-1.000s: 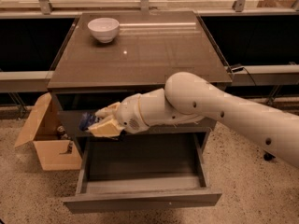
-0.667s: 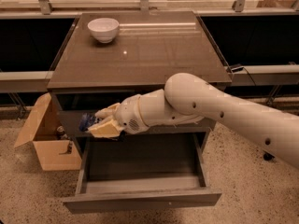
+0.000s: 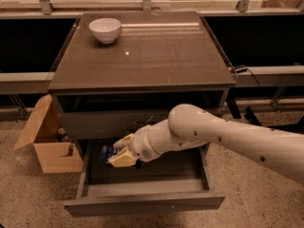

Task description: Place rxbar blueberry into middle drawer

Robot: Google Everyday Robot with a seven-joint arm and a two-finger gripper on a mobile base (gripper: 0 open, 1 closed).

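My gripper is to release the rxbar blueberry in the middle drawer. It will set it free on the middle drawer's grey bottom, toward the back (image 3: 152, 158), midway between its sides. The bar is now still held high above that drawer's bottom, so it's too early to let go.
The rxbar blueberry (image 3: 106, 153), a small bar in a dark blue wrapper, sits between the pale fingers of my gripper (image 3: 118, 152). The gripper is shut on it. It holds the bar at the open middle drawer (image 3: 142, 204), over the left part of the drawer's dark grey floor. I cannot tell whether the bar touches the floor. The drawer is pulled out far, with its plain front panel nearest the camera. My white arm reaches in from the right.
A white bowl (image 3: 105, 29) stands on the back left of the cabinet top (image 3: 156, 56). An open cardboard box (image 3: 50, 141) stands on the floor to the left of the drawer. A closed drawer front (image 3: 99, 123) sits behind the gripper.
My gripper has moved down and a little to the right with the bar, from in front of the upper drawer to a spot over the open middle drawer's floor.
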